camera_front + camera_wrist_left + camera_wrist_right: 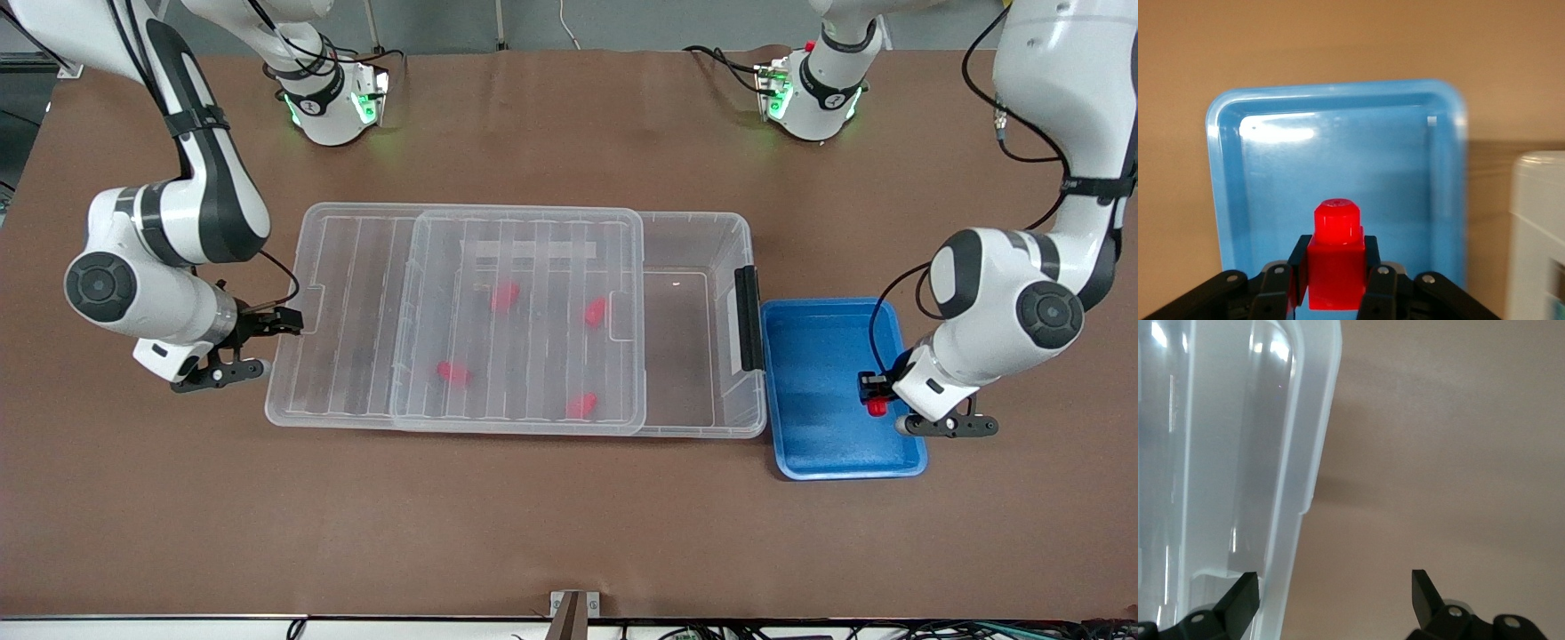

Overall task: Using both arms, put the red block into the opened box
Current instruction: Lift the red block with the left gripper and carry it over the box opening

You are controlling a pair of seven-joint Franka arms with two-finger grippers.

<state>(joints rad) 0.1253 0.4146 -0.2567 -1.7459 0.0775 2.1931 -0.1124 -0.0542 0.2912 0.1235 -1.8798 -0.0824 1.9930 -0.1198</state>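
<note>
My left gripper is going to release the red block on the uncovered bottom of the clear box, next to the lid's edge [669,331].
My left gripper [876,396] is low over the blue tray [818,444], shut on a red block [878,408]. In the left wrist view, the red block [1335,263] stands stub up between my left gripper's [1335,273] pads. The clear box [693,356] lies mid-table. Its ribbed lid [524,267] is slid toward the right arm's end, so the end by the black latch [748,316] is uncovered. Several more red blocks [505,296] show through the lid. My right gripper [286,322] is open at the lid's end rim [1295,487]. The rim lies between its fingertips [1245,593].
The blue tray [1238,200] sits on the brown table right beside the box's latch end, and holds nothing else. A corner of the box [1538,227] shows in the left wrist view. Both arm bases [329,107] stand along the table's edge farthest from the front camera.
</note>
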